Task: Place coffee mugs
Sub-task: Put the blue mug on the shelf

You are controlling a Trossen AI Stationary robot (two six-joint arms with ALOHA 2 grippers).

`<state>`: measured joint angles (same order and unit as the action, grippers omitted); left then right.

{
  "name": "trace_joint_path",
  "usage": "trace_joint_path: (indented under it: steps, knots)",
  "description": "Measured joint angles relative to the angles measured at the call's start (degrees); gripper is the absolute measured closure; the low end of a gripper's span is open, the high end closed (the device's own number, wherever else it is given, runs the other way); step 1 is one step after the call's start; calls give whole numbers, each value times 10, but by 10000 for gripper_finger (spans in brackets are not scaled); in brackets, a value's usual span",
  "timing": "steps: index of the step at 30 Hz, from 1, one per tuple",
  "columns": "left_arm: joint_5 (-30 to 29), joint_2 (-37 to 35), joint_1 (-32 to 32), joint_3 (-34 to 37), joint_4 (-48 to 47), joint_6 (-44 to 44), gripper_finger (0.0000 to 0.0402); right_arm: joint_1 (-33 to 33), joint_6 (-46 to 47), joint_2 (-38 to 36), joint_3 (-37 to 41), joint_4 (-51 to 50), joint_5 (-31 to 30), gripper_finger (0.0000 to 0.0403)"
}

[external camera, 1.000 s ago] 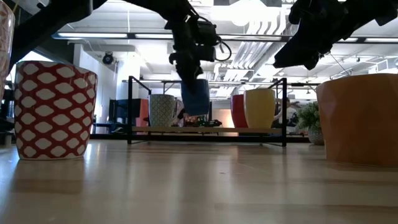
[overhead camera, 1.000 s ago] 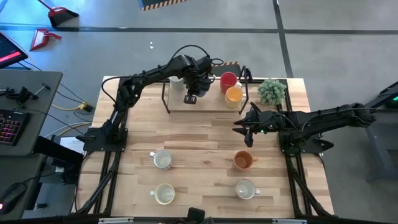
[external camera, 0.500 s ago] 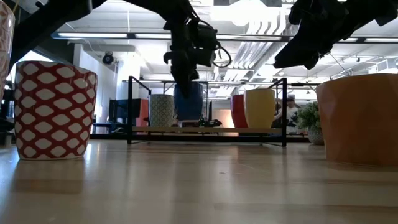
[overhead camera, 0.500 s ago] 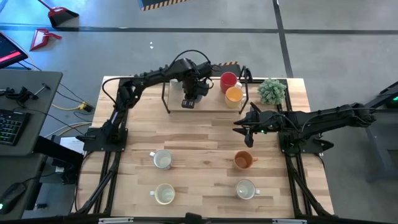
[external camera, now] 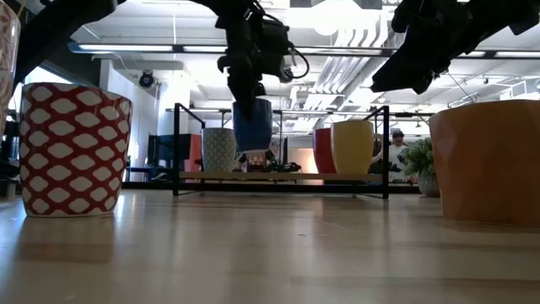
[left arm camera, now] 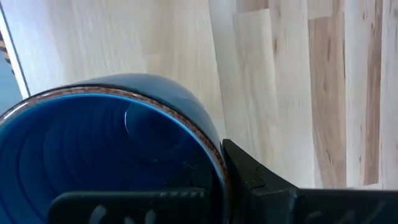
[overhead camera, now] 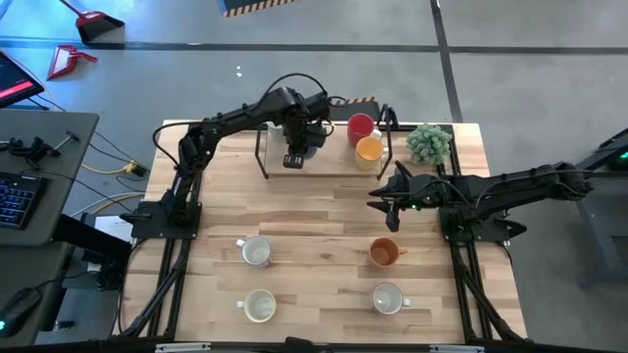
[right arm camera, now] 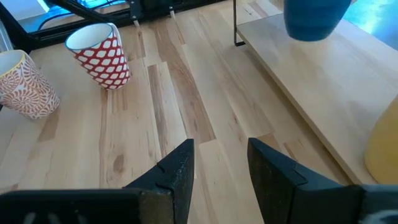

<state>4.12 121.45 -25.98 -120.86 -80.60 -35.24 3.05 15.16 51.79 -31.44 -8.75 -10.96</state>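
Observation:
Next, my left gripper releases the blue coffee mug on the wooden shelf, a little way from the yellow mug [overhead camera: 316,147].
My left gripper [overhead camera: 293,157] is shut on a blue coffee mug [external camera: 252,125], which hangs above the wooden shelf [external camera: 287,176] of a black-framed rack at the table's far side. On that shelf stand a patterned mug [external camera: 219,149], a red mug [overhead camera: 360,126] and a yellow mug [overhead camera: 369,149], each on its base. My right gripper [right arm camera: 217,165] waits open over the table's right half, nothing between its fingers. Other mugs stand on the near half: two white ones [overhead camera: 256,251] [overhead camera: 260,306], an orange one [overhead camera: 385,253] and another white one [overhead camera: 389,297]. My left gripper holds the blue mug by its rim [left arm camera: 214,155], coming from above with the fingers pointing down. One finger [left arm camera: 249,177] lies outside the wall; the other appears to reach inside and is mostly hidden. The mug hangs upright, mouth up, clear of the shelf.
A small green plant [overhead camera: 429,143] stands at the rack's right end. The rack's black posts [external camera: 176,148] [external camera: 387,150] rise at its corners. In the low view the red-patterned mug [external camera: 72,148] and the orange mug [external camera: 485,160] stand close at either side.
My left gripper has carried the blue mug a little toward the table's left edge along the shelf; it dipped and then rose slightly. The mug stays upright and clear of the shelf. My right gripper has kept still.

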Motion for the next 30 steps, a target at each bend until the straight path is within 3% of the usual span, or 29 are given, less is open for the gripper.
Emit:
trace_joint_path:
  steps: [4,16,30]
  knots:
    - [1,1,0,2,-33,-2,398,0,2,0,0,4,0,272]
    - [-2,2,6,66,58,-13,398,0,3,0,0,13,0,272]
    - [-15,2,10,83,73,-15,398,0,-2,0,0,13,0,272]
